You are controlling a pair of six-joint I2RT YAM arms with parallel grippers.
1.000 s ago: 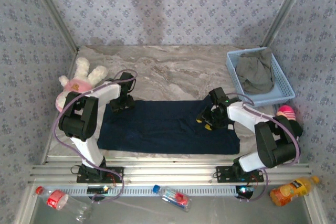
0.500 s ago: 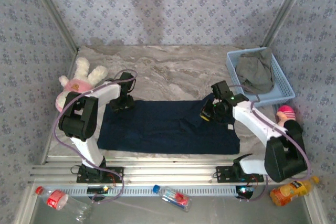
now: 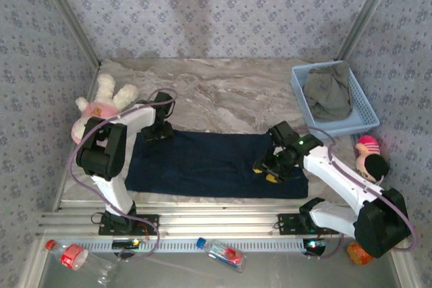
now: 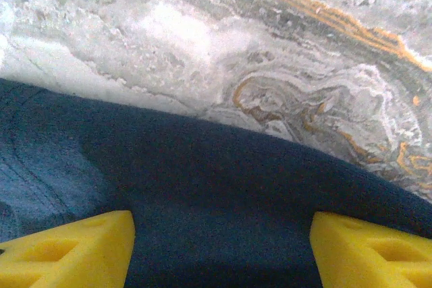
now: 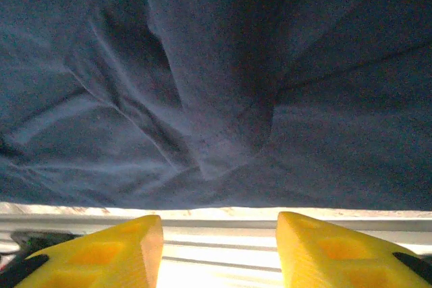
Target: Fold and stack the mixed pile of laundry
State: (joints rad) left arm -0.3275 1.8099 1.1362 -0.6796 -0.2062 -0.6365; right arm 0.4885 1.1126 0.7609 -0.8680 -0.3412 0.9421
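Note:
The navy garment is bunched in a raised fold beneath my right gripper, so my right gripper needs to take the garment's far edge [image 3: 261, 135] and pull the cloth straight.
The large dark navy garment [image 3: 209, 163] lies spread flat across the near part of the marble table [image 3: 223, 92]. The smaller olive-grey garment [image 3: 329, 94] sits crumpled in the light blue basket [image 3: 365, 107] at the back right. My left gripper [image 3: 156, 134] rests low over the navy garment's far left corner. In the left wrist view its jaws [image 4: 223, 254] stand wide open with navy cloth [image 4: 202, 187] lying flat between them. My right gripper [image 3: 265, 172] hovers over the garment's right part, near its front edge. It is open [image 5: 219, 254], with nothing between the fingers, above wrinkled navy cloth [image 5: 216, 85].
A pink-and-cream plush toy [image 3: 101, 106] lies at the left, beside my left arm. A pink round thing [image 3: 370, 148] sits at the right edge. Bottles [image 3: 223, 253] lie in the tray in front of the metal rails [image 3: 216, 214].
My right gripper has moved from the navy garment's far right edge toward its near edge, and the right arm's elbow has swung down and to the right. The left arm has stayed put.

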